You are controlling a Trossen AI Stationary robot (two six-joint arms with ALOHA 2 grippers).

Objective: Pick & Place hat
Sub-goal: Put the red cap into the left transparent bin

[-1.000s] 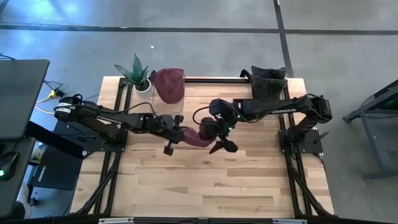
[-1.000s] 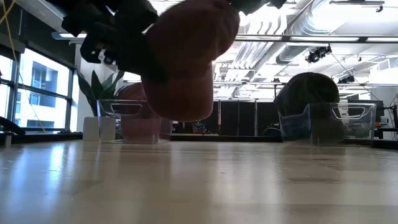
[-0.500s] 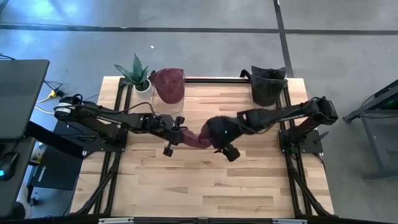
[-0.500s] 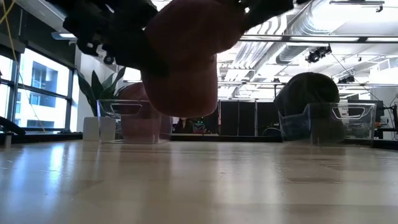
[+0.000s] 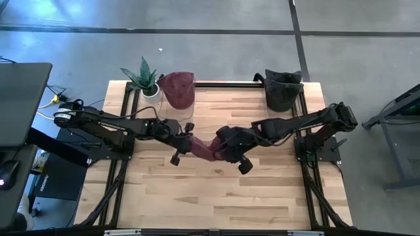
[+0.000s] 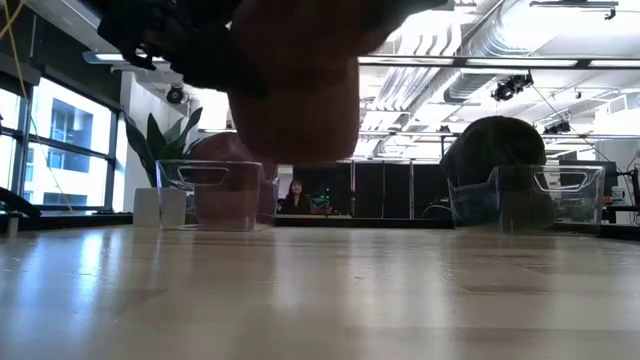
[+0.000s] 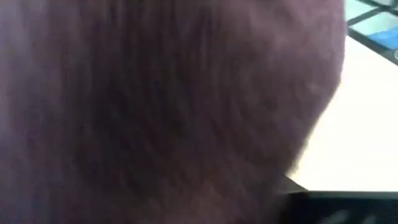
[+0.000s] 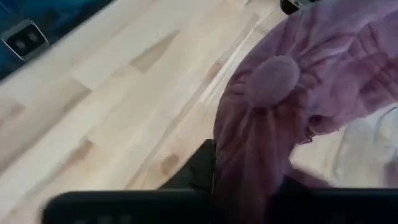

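The maroon hat stretches between my grippers, so next my left gripper opens, lets the hat's brim hang down and takes the edge of the hat's top beside my right gripper (image 5: 216, 145).
A maroon hat (image 5: 205, 148) hangs in the air over the middle of the table, clear of the wood in the low view (image 6: 296, 95). My left gripper (image 5: 189, 141) is at its left end and my right gripper (image 5: 223, 149) at its right end, each shut on it. The hat fills the left wrist view (image 7: 155, 106). In the right wrist view its crown and top button (image 8: 273, 78) show. My left gripper holds the hat's left end (image 5: 195, 143), coming level from the table's left. The hat itself covers the place of contact, so which part it has cannot be told. My right gripper has the hat's cloth (image 8: 249, 168) between its fingers (image 8: 198, 167), coming slanting down from the table's right. The hat is lifted clear and spans between the two grippers.
A clear bin at the back left holds another maroon hat (image 5: 178, 88), with a potted plant (image 5: 146, 77) beside it. A second clear bin at the back right holds a dark hat (image 5: 282, 88). Bare wood lies along the near half of the table (image 5: 210, 196).
My right gripper has swung toward the hat, rolled at the wrist and shut on the hat's right end. The hat still spans between the two grippers and sits a little higher.
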